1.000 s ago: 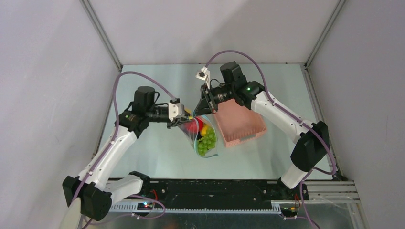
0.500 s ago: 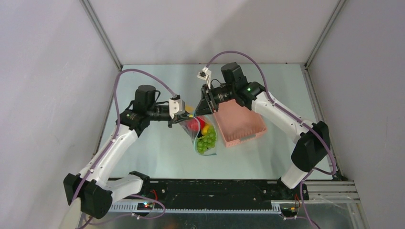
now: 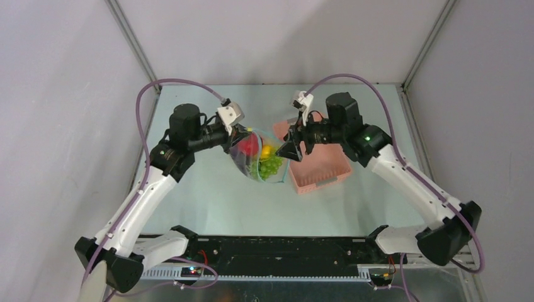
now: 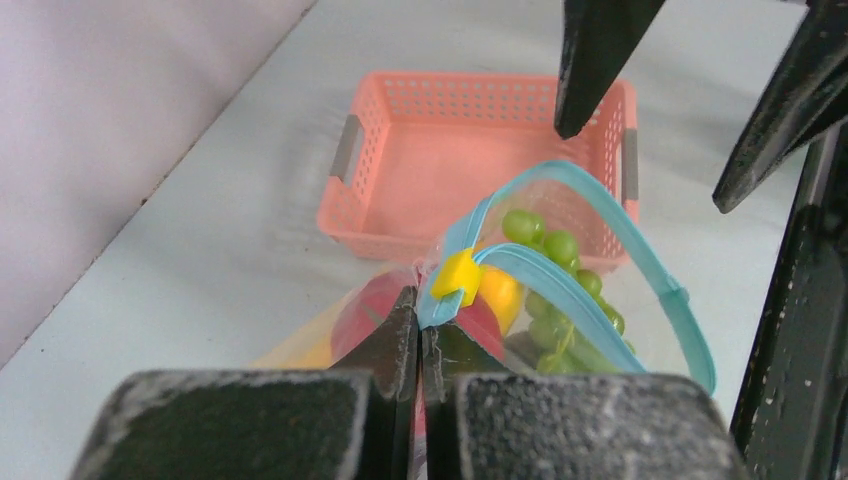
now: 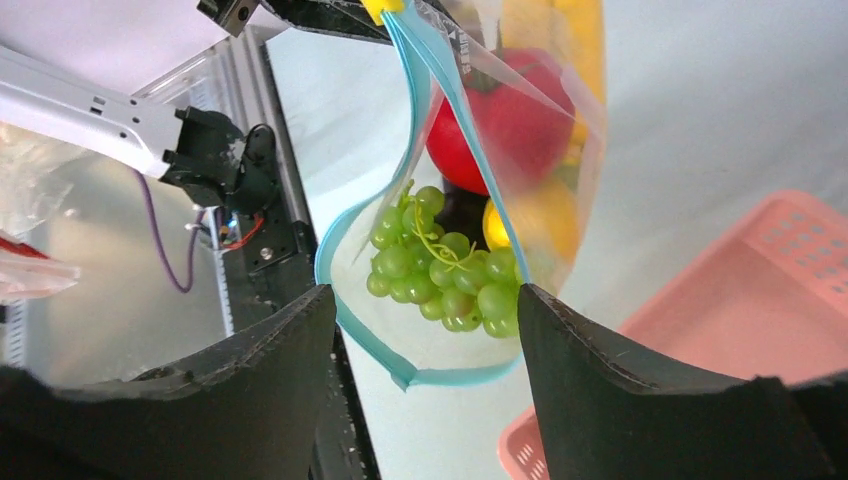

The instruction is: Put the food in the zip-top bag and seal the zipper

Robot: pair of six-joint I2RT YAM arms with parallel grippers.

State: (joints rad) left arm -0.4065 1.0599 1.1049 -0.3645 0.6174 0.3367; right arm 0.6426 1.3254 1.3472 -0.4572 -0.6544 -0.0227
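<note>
The zipper is open and its yellow slider sits at the corner of my left gripper. Next, my right gripper leaves the bag's opening and pinches the slider (image 3: 249, 129).
The zip-top bag (image 3: 259, 168) hangs from my left gripper (image 3: 241, 134), which is shut on its corner just below the yellow slider (image 4: 458, 275). The zipper (image 4: 560, 283) gapes in a light blue loop (image 5: 336, 268). Inside the bag lies the food: a red fruit (image 5: 510, 120), green grapes (image 5: 445, 275) and a yellow piece (image 5: 532, 222). My right gripper (image 3: 290, 151) stands open just right of the bag's mouth with nothing between its fingers (image 5: 270, 350). Its dark fingertips (image 4: 598, 55) show at the top of the left wrist view.
A pink plastic basket (image 3: 321, 168) sits on the table right of the bag, under the right wrist, and looks bare inside (image 4: 470, 165). Grey walls close in the table on the left, back and right.
The right gripper let go of the bag's mouth, opened and drew back to the right. The left gripper kept hold of the bag's corner and carried it a little toward the back.
</note>
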